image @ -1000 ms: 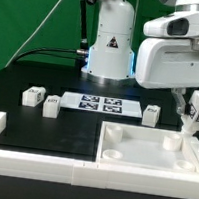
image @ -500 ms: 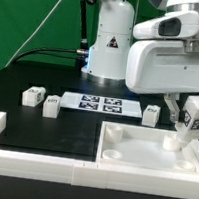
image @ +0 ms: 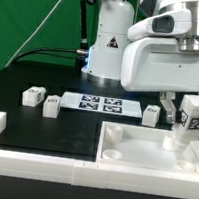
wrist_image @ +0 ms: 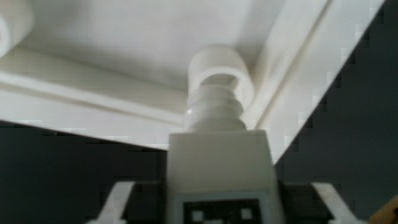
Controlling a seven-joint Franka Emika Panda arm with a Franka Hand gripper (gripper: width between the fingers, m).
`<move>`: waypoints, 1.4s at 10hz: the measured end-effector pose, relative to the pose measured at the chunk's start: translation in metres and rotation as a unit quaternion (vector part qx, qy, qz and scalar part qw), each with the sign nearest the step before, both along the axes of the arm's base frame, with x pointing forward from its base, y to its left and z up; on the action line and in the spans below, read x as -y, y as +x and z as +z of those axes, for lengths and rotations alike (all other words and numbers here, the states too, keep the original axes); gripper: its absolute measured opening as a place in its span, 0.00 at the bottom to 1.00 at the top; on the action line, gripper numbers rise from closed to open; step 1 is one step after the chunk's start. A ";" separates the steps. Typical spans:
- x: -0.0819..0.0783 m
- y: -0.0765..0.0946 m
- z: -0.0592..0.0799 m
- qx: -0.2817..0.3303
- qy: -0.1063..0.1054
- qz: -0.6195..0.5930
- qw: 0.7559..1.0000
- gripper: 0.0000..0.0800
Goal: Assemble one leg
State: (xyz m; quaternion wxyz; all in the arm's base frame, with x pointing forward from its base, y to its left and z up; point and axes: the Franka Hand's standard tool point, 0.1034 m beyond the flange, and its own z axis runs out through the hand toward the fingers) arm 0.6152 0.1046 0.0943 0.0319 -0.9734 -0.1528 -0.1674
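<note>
Next, my gripper lets go of the leg at the large white panel's front corner hollow (image: 185, 163) (wrist_image: 219, 66), just below the leg's threaded end.
My gripper (image: 183, 116) is shut on a leg (image: 192, 117), a stubby white block with a black-and-white tag, and holds it tilted over the near right corner of the large white panel (image: 140, 161). In the wrist view the held leg (wrist_image: 221, 150) fills the middle, its threaded end pointing at the panel's corner recess (wrist_image: 217, 62); the gripper (wrist_image: 221, 205) shows at the frame's edge. Three more legs lie on the black table: two at the exterior view's left (image: 31, 96) (image: 52, 106) and one (image: 152, 114) beside the marker board (image: 102, 104).
A white L-shaped rail (image: 19, 160) runs along the table's front edge and left side. The robot's white base (image: 106, 48) stands behind the marker board. A green backdrop lies behind, with cables at the left.
The arm has moved toward the exterior view's left with the leg, which now hangs over the panel's near right corner. The other legs have not moved.
</note>
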 end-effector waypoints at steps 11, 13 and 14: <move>-0.009 0.005 -0.014 0.042 0.004 0.009 0.999 0.36; -0.009 0.003 -0.019 0.038 0.004 0.009 0.999 0.36; -0.011 0.002 -0.022 0.038 0.004 0.010 0.999 0.36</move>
